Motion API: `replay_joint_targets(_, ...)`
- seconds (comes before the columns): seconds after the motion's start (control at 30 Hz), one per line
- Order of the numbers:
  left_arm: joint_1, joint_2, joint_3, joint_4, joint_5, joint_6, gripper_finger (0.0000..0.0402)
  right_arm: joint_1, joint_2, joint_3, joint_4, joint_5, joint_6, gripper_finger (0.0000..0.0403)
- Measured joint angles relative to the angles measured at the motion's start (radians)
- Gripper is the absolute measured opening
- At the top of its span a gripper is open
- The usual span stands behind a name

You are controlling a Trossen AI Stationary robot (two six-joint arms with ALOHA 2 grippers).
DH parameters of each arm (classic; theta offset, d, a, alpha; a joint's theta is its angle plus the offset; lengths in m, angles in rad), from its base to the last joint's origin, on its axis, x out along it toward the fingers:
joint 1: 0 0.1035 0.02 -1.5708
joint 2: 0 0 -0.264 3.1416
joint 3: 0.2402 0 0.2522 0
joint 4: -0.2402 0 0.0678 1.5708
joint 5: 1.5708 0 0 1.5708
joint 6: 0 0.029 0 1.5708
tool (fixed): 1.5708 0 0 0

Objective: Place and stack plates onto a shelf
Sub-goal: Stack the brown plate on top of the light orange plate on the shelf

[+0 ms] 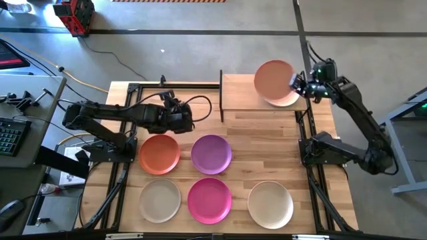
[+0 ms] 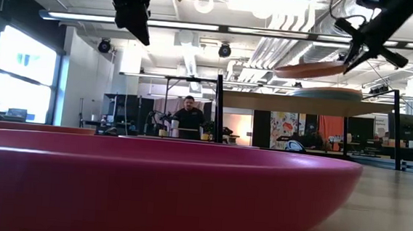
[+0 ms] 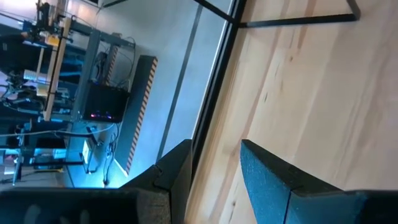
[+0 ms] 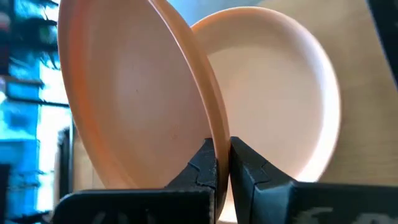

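Note:
My right gripper will let go of the peach-pink plate on top of the cream plate (image 1: 278, 87) (image 4: 266, 99) that lies on the shelf. The peach-pink plate is still tilted above it.
The peach-pink plate (image 1: 273, 80) (image 4: 137, 93) hangs over the right part of the shelf (image 1: 240, 93), in my right gripper (image 1: 295, 84) (image 4: 222, 163), which is shut on it. Under it a cream plate (image 1: 285, 100) (image 4: 280, 106) lies flat on the shelf board. The low view shows the peach-pink plate (image 2: 317, 69) tilted above a pale plate (image 2: 343, 94) on the shelf. My left gripper (image 1: 177, 115) (image 3: 214, 168) is open and holds nothing, above the table beyond the orange plate (image 1: 159, 153). My right gripper pinches the peach-pink plate's rim (image 4: 219, 134) between its two fingers, one on each face, at the edge toward the table's right. The fingers come in from the right, slanting. The plate is lifted clear and tilted above the cream plate.
Flat on the tabletop lie the purple plate (image 1: 211, 153), a beige plate (image 1: 160, 200), the magenta plate (image 1: 209, 200) (image 2: 150, 192) and an off-white plate (image 1: 270, 204). The shelf's left half (image 1: 233, 90) is bare board. A person (image 2: 189, 118) sits far behind the table.

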Motion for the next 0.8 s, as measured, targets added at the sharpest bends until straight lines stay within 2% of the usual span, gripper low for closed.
replay_joint_targets(0.27,0.028,0.0,0.0,0.0,0.0,-0.015,0.0127,-0.091,-0.031,-0.085,0.021,-0.023,0.095,0.0)
replay_joint_targets(0.8,0.077,0.0,0.0,0.03,0.042,-0.043,0.0127,-0.093,0.009,-0.086,-0.006,-0.008,0.068,0.0)
